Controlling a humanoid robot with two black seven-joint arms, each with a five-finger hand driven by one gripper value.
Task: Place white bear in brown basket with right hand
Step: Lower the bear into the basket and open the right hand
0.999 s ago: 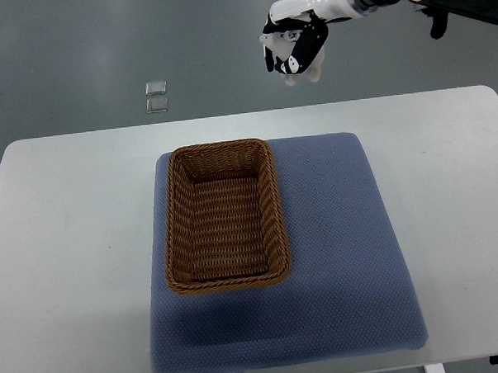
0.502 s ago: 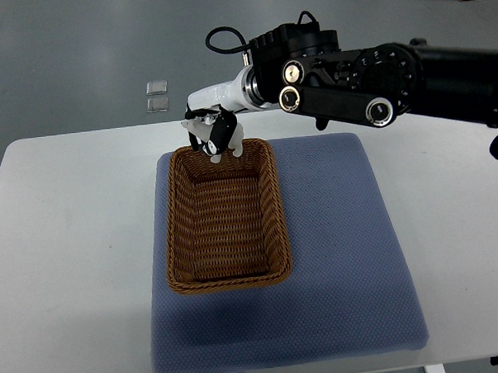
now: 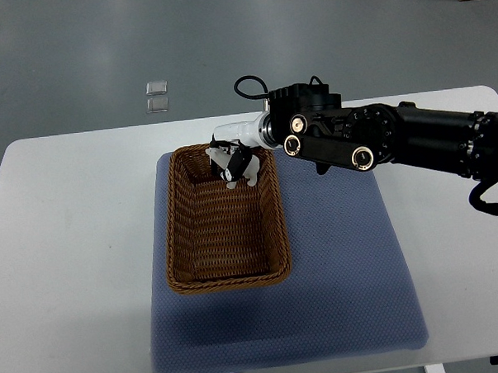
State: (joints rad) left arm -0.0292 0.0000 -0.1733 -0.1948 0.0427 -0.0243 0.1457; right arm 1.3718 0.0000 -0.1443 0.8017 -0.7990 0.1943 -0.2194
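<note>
My right gripper releases the white bear, now at the basket's far end, next on the brown basket's bottom, just beyond its middle (image 3: 215, 209).
My right hand (image 3: 235, 163) reaches in from the right edge and hangs over the far end of the brown wicker basket (image 3: 224, 216). Its black and white fingers are curled around the small white bear (image 3: 227, 160), which shows only partly between them. The hand sits low, at about the level of the basket's far rim, inside its top right corner. The basket's floor below holds nothing that I can see. My left arm does not show.
The basket stands on a blue-grey cushion mat (image 3: 335, 257) on a white table (image 3: 70, 244). My black right forearm (image 3: 379, 135) crosses above the mat's far right part. Two small clear squares (image 3: 156, 96) lie on the floor beyond the table.
My right hand carried the bear from high above the table's far edge leftward to the basket's far rim, then lowered and shifted slightly right into the basket's far end.
</note>
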